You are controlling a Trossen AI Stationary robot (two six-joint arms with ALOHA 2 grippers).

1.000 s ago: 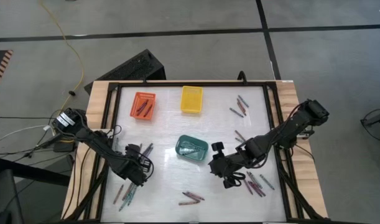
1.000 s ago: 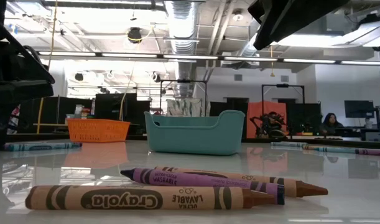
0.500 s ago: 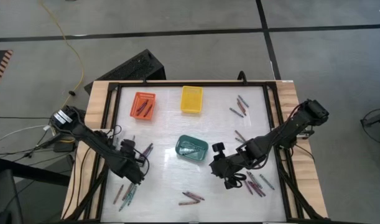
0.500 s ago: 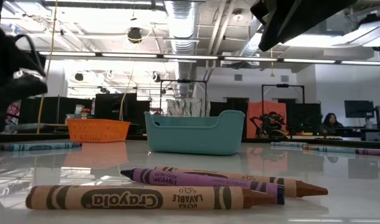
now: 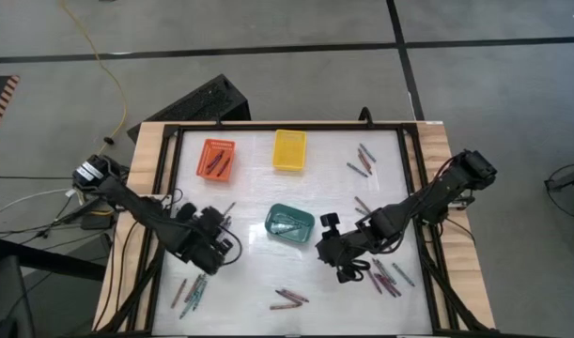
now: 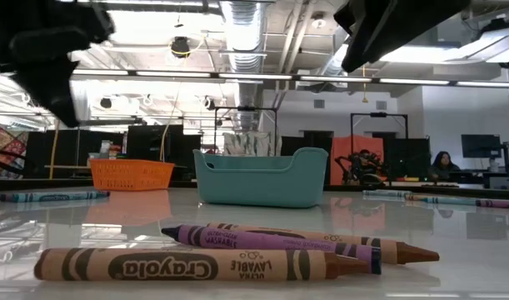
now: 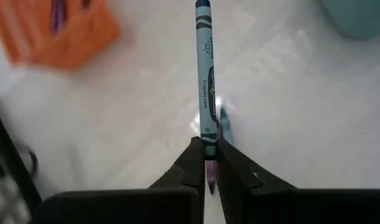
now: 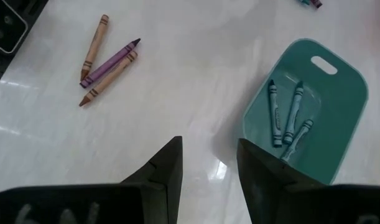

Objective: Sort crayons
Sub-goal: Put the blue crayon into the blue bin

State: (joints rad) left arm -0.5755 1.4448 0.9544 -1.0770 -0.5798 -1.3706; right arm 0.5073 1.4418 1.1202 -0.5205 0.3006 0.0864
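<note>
The left gripper should release the teal-blue crayon inside the teal basket [image 5: 291, 232], along the basket's near side by the teal crayons.
My left gripper [image 5: 221, 242] is over the table's left half, between the orange basket [image 5: 217, 159] and the teal basket [image 5: 289, 222]. It is shut on a teal-blue crayon [image 7: 205, 81]. My right gripper [image 8: 209, 162] is open and empty above the table, just right of the teal basket [image 8: 314, 106], where three teal crayons [image 8: 289, 118] lie. In the high view it shows right of that basket [image 5: 335, 258]. Loose crayons lie on the table at the near left [image 5: 191, 289], near middle [image 5: 288, 299] and near right [image 5: 388, 277]. My left gripper pinches the teal-blue crayon by its near end [image 7: 206, 138] between its two fingers. The crayon lies along the fingers and sticks out straight ahead of them toward the table's far side. It is clear of the table.
A yellow basket [image 5: 288, 150] stands at the far middle, and the orange basket holds a few crayons. More crayons lie at the far right [image 5: 362, 160]. Brown and purple crayons [image 8: 109, 59] lie ahead of my right gripper, close to the low camera [image 6: 187, 265].
My left gripper has risen from the crayons at the near left and gone a little toward the table's right edge. My right gripper has kept still.
</note>
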